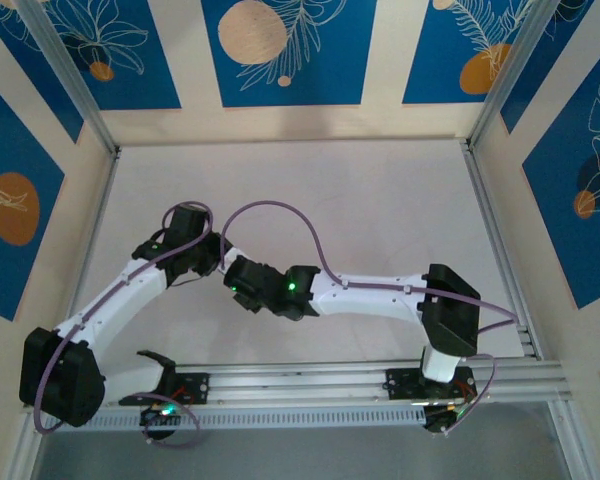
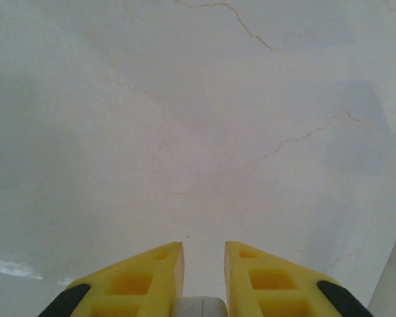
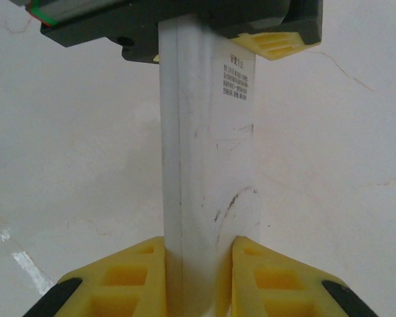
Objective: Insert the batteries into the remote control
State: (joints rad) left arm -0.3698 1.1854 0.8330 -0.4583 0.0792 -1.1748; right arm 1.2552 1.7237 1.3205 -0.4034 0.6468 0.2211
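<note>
My right gripper should release the remote control near the middle of the white table (image 1: pixel 335 261).
The remote control (image 3: pixel 208 145) is a white scuffed slab with small print near its far end, held off the table between both arms. My right gripper (image 3: pixel 198 241) is shut on its near end, a yellow finger pressed to each side. Its far end goes into my left gripper (image 3: pixel 185 26), whose dark body and one yellow finger (image 3: pixel 277 43) cross the top of the right wrist view. In the left wrist view the remote's white end (image 2: pixel 198 307) sits deep between that gripper's (image 2: pixel 204 246) fingers. From above, the two grippers (image 1: pixel 218 262) (image 1: pixel 238 280) meet left of centre. The batteries are out of view.
The white table (image 1: pixel 310 190) stretches behind the arms, fenced by metal posts and blue patterned walls. An aluminium rail (image 1: pixel 360 385) with both arm bases runs along the near edge. A purple cable (image 1: pixel 280 215) loops over the right arm.
</note>
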